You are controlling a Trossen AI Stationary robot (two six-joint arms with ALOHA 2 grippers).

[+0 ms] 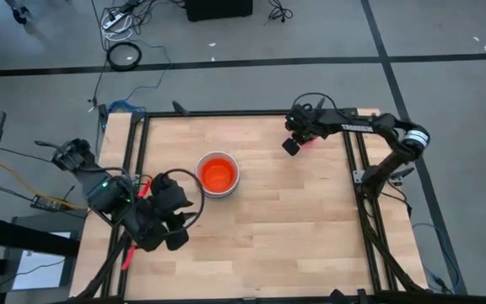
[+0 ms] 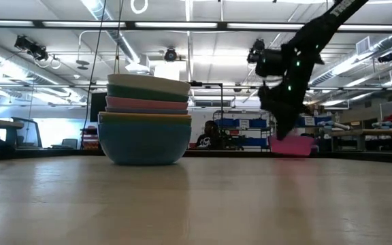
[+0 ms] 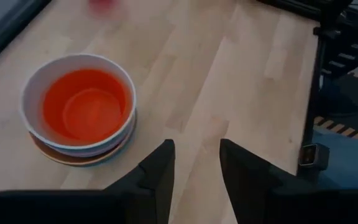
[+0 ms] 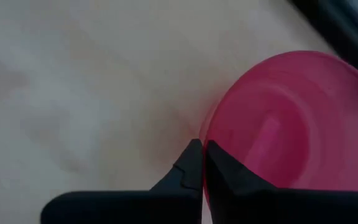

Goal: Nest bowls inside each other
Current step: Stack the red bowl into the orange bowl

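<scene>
My right gripper needs to release the magenta bowl inside the red-orange bowl (image 1: 216, 174), which is sitting within the white bowl.
A stack of nested bowls (image 1: 218, 175) stands left of the table's middle. A red-orange bowl (image 3: 86, 106) sits inside a white one (image 3: 124, 81), and the low view shows the stack (image 2: 145, 122) with teal, pink, orange and blue bowls below. A single magenta bowl (image 4: 291, 124) hangs just above the table at the far right (image 2: 292, 145). My right gripper (image 4: 202, 163) is shut at its rim (image 1: 295, 143). My left gripper (image 3: 196, 177) hangs open near the stack (image 1: 182, 221), toward the table's near left, with nothing between its fingers. My right gripper pinches the magenta bowl's rim (image 4: 207, 142) on the side nearest the stack. One finger is inside the bowl and one outside. The fingers come steeply from above, pointing down. The bowl hangs upright with its bottom (image 2: 291, 154) off the table.
Black frame rails run along the table's left (image 1: 133, 160) and right (image 1: 357, 169) edges. Bare wood (image 1: 294, 228) lies free between the stack and the right rail and toward the near edge. Cables lie on the floor beyond the table.
</scene>
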